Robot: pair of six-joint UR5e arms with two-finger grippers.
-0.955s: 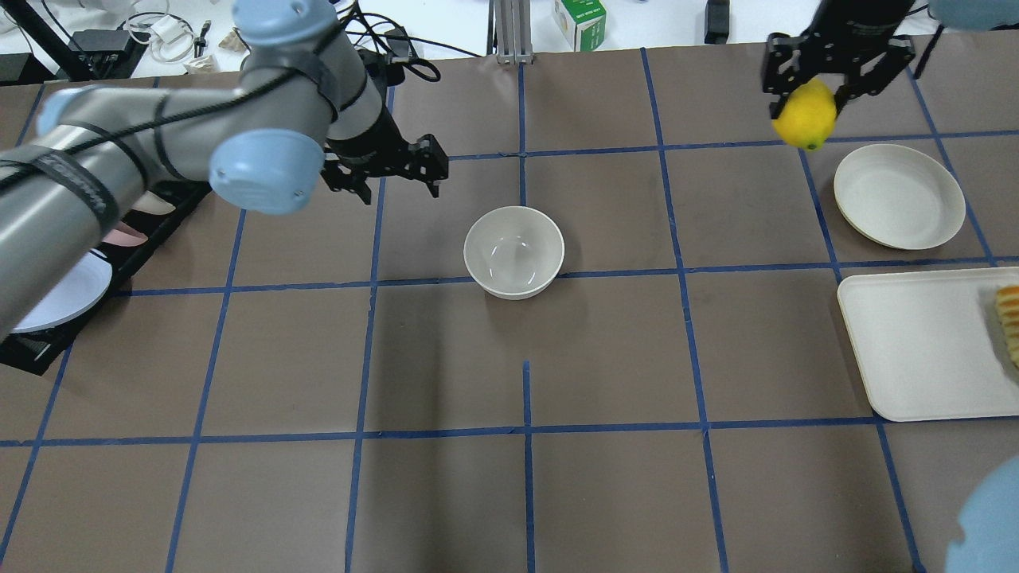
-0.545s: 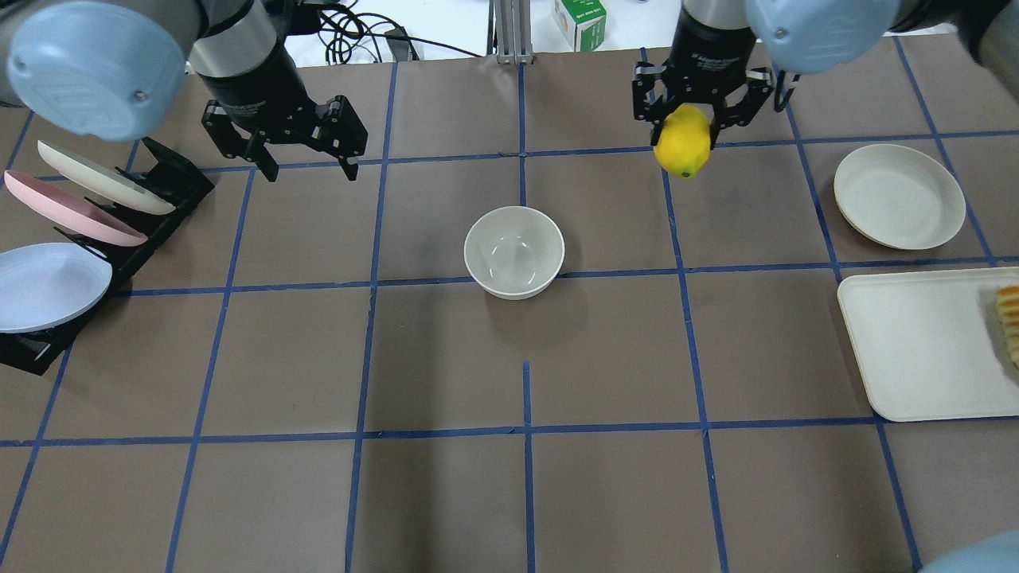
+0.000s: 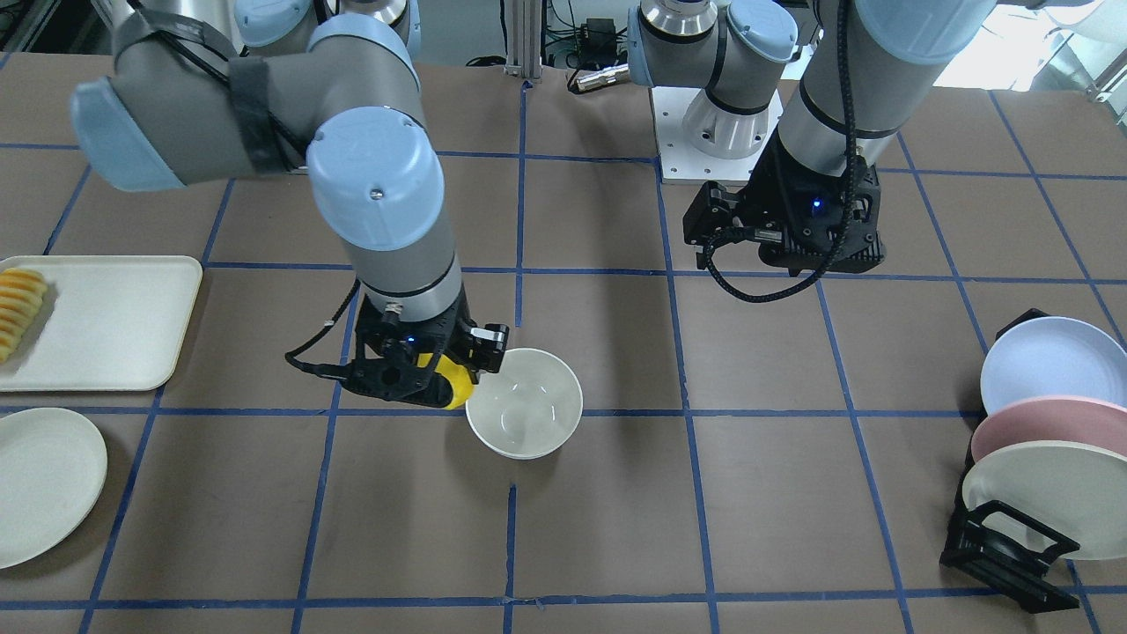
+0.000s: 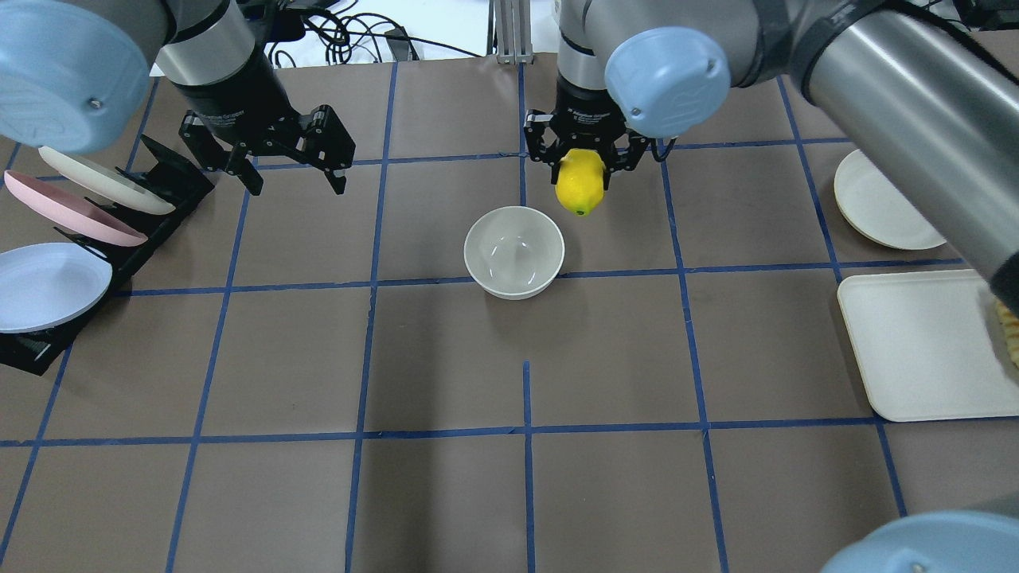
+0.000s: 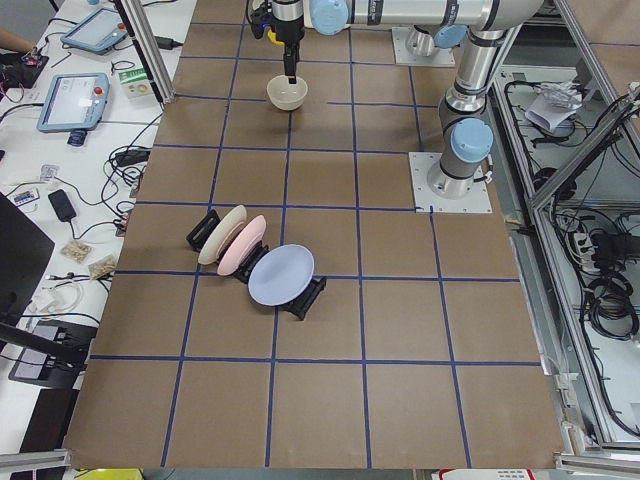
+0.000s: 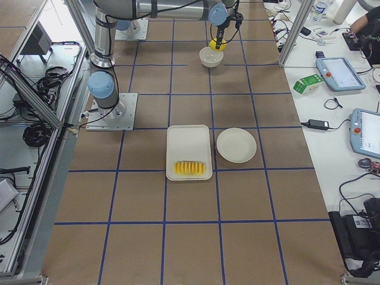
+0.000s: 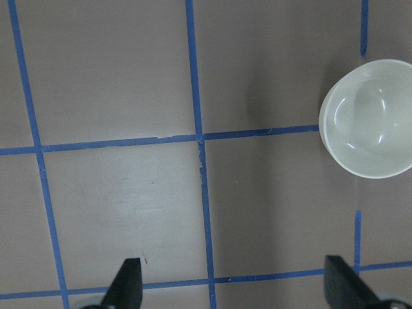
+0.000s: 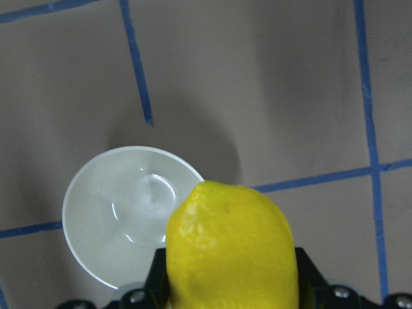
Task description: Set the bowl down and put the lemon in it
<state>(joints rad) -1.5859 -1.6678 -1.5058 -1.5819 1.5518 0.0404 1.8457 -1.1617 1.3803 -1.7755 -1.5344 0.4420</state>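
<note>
My right gripper has the yellow lemon in the air beside the bowl's rim. It will let go of it on the inner bottom of the empty off-white bowl (image 3: 529,416) (image 8: 127,214).
The off-white bowl (image 4: 514,251) stands upright and empty at the table's middle; it also shows in the front view (image 3: 524,415) and both wrist views (image 7: 371,118) (image 8: 126,212). My right gripper (image 4: 581,171) is shut on the yellow lemon (image 4: 579,182) and holds it in the air just beside the bowl's far right rim. The lemon fills the right wrist view (image 8: 232,251) and shows in the front view (image 3: 449,383). My left gripper (image 4: 290,171) is open and empty, above the table well to the bowl's left, near the plate rack.
A black rack (image 4: 131,231) with three pastel plates stands at the left edge. A flat white plate (image 4: 884,211) and a white tray (image 4: 915,342) with a ridged bread roll (image 3: 18,308) lie at the right. A small green carton (image 4: 579,20) sits beyond the far edge.
My right gripper has carried the lemon leftward from over the flat plate to just beside the bowl. My left arm has drawn back to the left, away from the bowl.
</note>
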